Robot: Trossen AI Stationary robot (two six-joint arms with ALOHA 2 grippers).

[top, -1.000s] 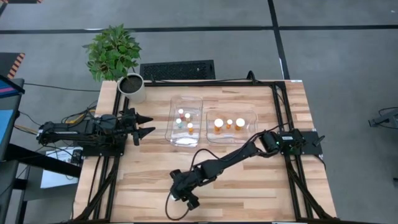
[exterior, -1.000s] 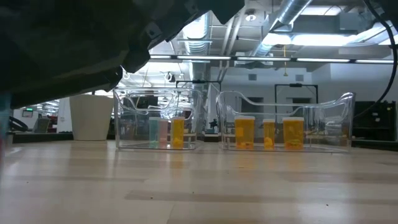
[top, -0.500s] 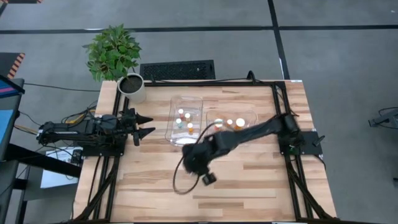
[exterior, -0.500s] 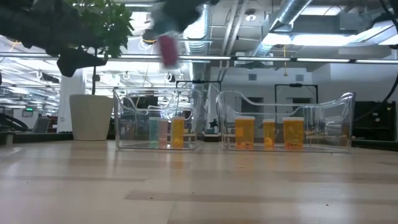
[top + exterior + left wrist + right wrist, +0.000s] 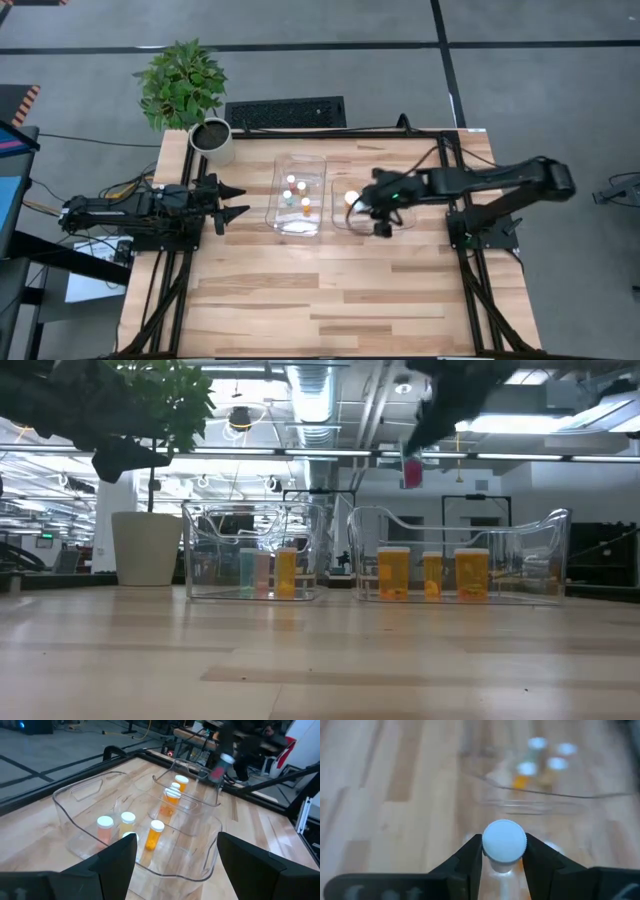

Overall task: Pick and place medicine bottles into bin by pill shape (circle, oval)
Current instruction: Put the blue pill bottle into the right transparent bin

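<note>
My right gripper will release the pink bottle into the bin that is below it, at a spot just nearside of the large orange bottle (image 5: 360, 212).
My right gripper (image 5: 381, 222) is shut on a small pink-bodied medicine bottle with a white cap (image 5: 412, 470), held in the air over the right clear bin (image 5: 398, 188). That bin holds orange bottles (image 5: 393, 574). The left clear bin (image 5: 297, 225) holds several small bottles (image 5: 291, 181) standing on their bases. My left gripper (image 5: 238, 200) waits open at the table's left side and holds nothing. My right gripper pinches the pink bottle between its two fingers (image 5: 470, 857) at the white cap (image 5: 504, 839) and just under it. The fingers come from above, pointing down. The bottle hangs nearly upright, cap up, lifted clear above the right bin.
A white plant pot (image 5: 211, 140) with a green plant stands at the table's far left corner. A black grille (image 5: 285, 112) lies behind the table's far edge. The near half of the wooden table (image 5: 330, 300) is bare.
My right gripper has risen from near the table's near edge and swung toward the far right, carrying the pink bottle. The bottle now hangs above the right bin.
</note>
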